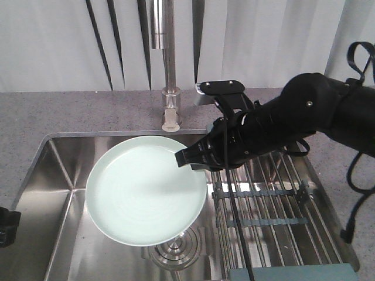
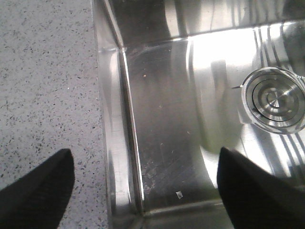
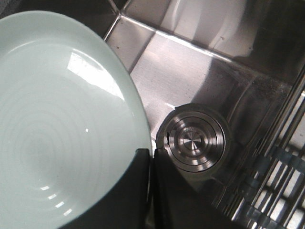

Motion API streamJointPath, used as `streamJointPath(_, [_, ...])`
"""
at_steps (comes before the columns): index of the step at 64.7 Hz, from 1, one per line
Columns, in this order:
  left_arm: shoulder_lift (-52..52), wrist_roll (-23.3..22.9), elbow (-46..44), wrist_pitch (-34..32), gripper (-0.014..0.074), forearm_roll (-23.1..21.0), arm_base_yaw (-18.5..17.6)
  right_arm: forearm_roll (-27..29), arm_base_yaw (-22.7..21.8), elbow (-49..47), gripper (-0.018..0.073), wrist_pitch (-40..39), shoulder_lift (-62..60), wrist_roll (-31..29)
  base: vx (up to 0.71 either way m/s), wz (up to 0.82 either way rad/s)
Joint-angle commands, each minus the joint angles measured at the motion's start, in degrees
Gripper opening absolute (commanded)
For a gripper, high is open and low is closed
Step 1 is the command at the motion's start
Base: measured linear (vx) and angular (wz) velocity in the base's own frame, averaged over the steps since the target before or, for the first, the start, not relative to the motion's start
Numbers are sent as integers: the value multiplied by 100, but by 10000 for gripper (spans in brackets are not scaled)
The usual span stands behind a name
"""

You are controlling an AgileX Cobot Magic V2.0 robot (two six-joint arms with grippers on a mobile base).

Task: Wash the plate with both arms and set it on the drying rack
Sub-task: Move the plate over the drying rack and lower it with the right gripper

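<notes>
Next, my right gripper lets go of the plate on the middle of the drying rack's steel rods [image 1: 273, 195], behind the rack's grey front bar.
The pale mint-green plate [image 1: 143, 196] hangs tilted over the steel sink, held by its right rim. My right gripper [image 1: 192, 157] is shut on that rim; in the right wrist view the plate [image 3: 57, 124] fills the left and the gripper [image 3: 150, 162] pinches its edge. My left gripper [image 2: 143, 191] is open and empty, its fingers [image 2: 35, 186] spread over the sink's near left corner; only a bit of it shows at the front view's left edge [image 1: 7, 227]. The drying rack [image 1: 275, 202] of steel rods lies across the sink's right side, under my right arm.
The round steel drain [image 1: 176, 250] sits in the sink floor below the plate; it also shows in the left wrist view [image 2: 275, 101] and the right wrist view [image 3: 193, 141]. A tall faucet [image 1: 167, 64] stands behind the sink. Speckled grey counter [image 2: 45, 81] surrounds the basin.
</notes>
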Motion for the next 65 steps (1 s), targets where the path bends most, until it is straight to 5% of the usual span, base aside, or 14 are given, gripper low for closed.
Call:
streamJointPath(1, [-37, -53, -158, -300, 586, 67, -23, 21, -1, -564, -1, -92, 51, -40, 0, 0])
streamJointPath(29, [-37, -53, -158, -300, 586, 67, -23, -180, -858, -1959, -1, 710, 734, -321, 0, 0])
streamJointPath(50, [-37, -53, -158, -300, 586, 67, -23, -276, -1869, -1083, -1, 800, 153, -517, 0, 0])
streamJointPath(65, [-37, -53, -158, -300, 586, 67, -23, -1191, -2475, -253, -1, 792, -434, -356, 0, 0])
